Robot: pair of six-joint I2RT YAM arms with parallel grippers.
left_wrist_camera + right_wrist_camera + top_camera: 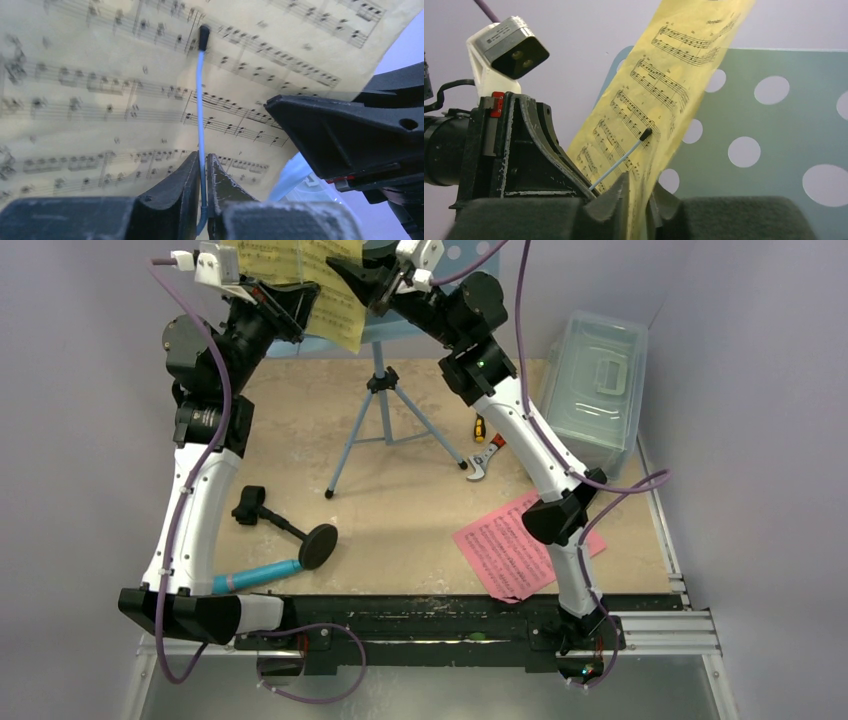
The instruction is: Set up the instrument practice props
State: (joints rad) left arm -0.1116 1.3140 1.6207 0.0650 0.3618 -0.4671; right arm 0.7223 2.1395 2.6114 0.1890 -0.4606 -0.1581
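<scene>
Next, I open and take the page's edge (689,117) once it lies flat, because the yellow page curls at my right gripper, with its lower corner past the desk's ledge.
The light blue music stand (380,390) stands at the back of the table, its perforated desk (784,140) behind a yellow sheet-music page (335,300). My left gripper (202,157) is shut on the stand's thin blue page-holder wire (200,100), which lies across the yellow page (100,75). My right gripper (640,182) has the yellow page's (664,85) edge between its jaws, which stand narrowly apart. A pink page (520,545), the cyan microphone (260,575) and the black round-base mic stand (290,525) lie on the table.
A screwdriver and red-handled wrench (485,452) lie right of the tripod legs. A clear lidded box (595,390) sits at the back right. Both arms reach high over the table's back edge, close together.
</scene>
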